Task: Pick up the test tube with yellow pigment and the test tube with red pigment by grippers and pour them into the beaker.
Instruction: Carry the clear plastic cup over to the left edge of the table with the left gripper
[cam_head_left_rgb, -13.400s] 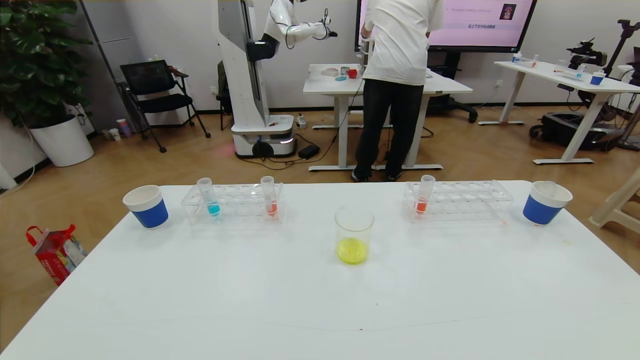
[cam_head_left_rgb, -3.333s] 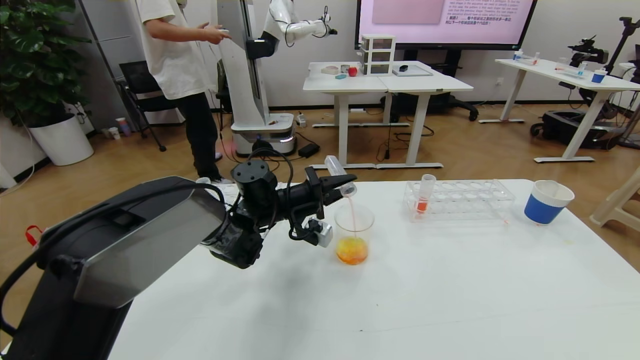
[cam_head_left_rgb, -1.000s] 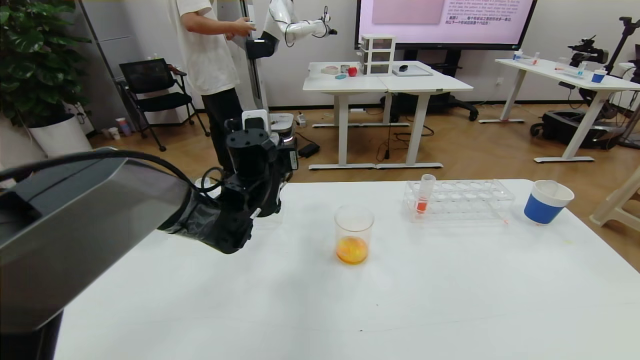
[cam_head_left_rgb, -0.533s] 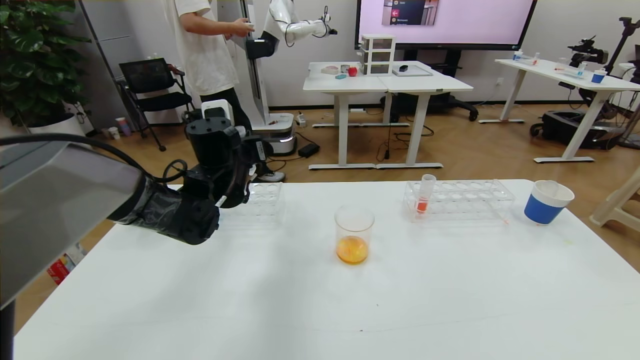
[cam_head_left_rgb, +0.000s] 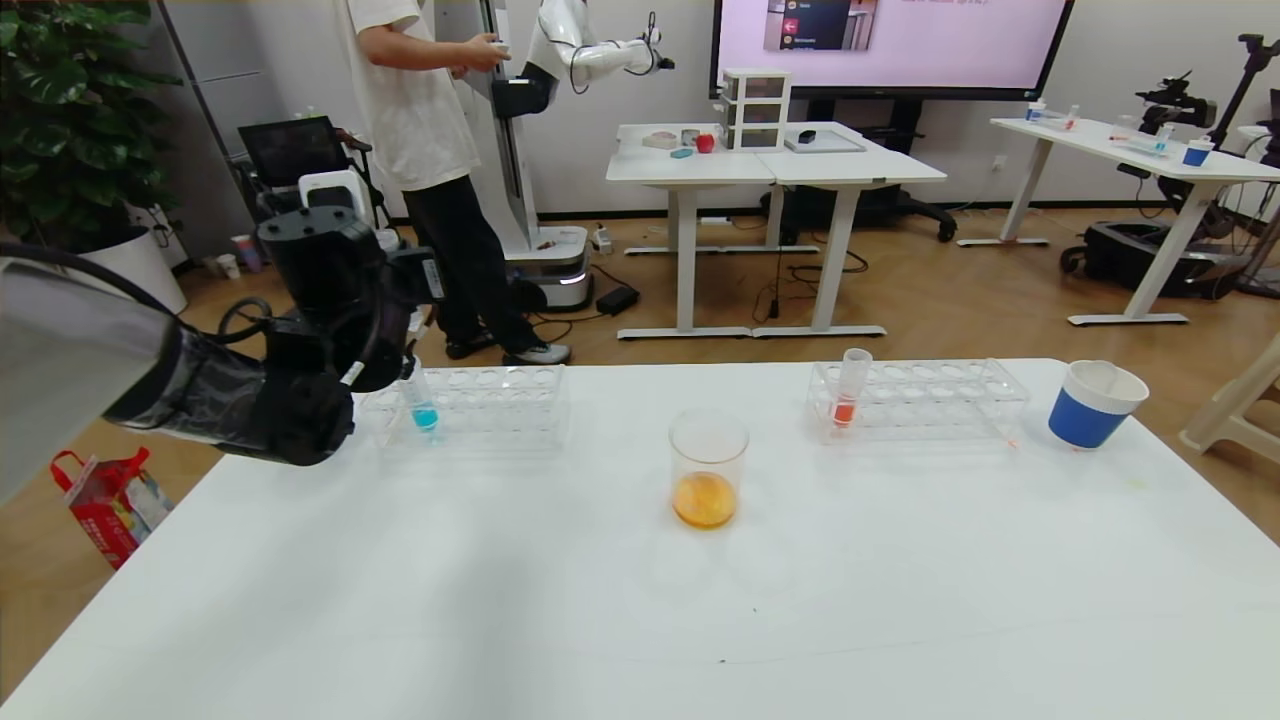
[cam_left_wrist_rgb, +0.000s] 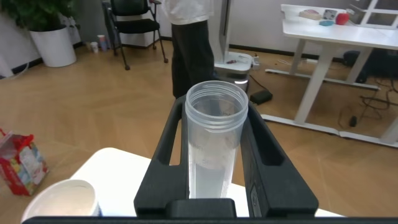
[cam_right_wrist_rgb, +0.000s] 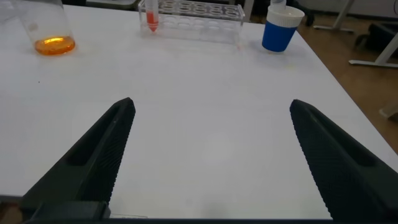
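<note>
I should use my left gripper to let go of the empty test tube in the paper cup (cam_head_left_rgb: 304, 414) (cam_left_wrist_rgb: 62, 204) that is beside the rack of the blue-liquid tube.
My left gripper (cam_left_wrist_rgb: 216, 115) is shut on an empty clear test tube (cam_left_wrist_rgb: 213, 155), held upright; no pigment shows in it. In the head view my left arm (cam_head_left_rgb: 290, 340) hangs over the table's far left corner, beside the left rack (cam_head_left_rgb: 490, 405), and hides its own fingers. The beaker (cam_head_left_rgb: 708, 468) stands mid-table with orange liquid at its bottom; it also shows in the right wrist view (cam_right_wrist_rgb: 53, 31). My right gripper (cam_right_wrist_rgb: 211, 121) is open and empty, low over the table's near right part. The yellow-pigment tube is in the far right paper cup, emptied, its end showing in the right wrist view.
A blue-liquid tube (cam_head_left_rgb: 420, 398) stands in the left rack. A red-orange tube (cam_head_left_rgb: 849, 390) stands in the right rack (cam_head_left_rgb: 930, 400). A blue-and-white paper cup (cam_head_left_rgb: 1093, 404) stands at the far right. Another cup's rim (cam_left_wrist_rgb: 62, 199) lies below my left gripper. A person (cam_head_left_rgb: 430, 150) stands beyond the table.
My left arm has swung left, away from the beaker and across the left rack, carrying the emptied tube. The beaker's liquid has gone from yellow to orange.
</note>
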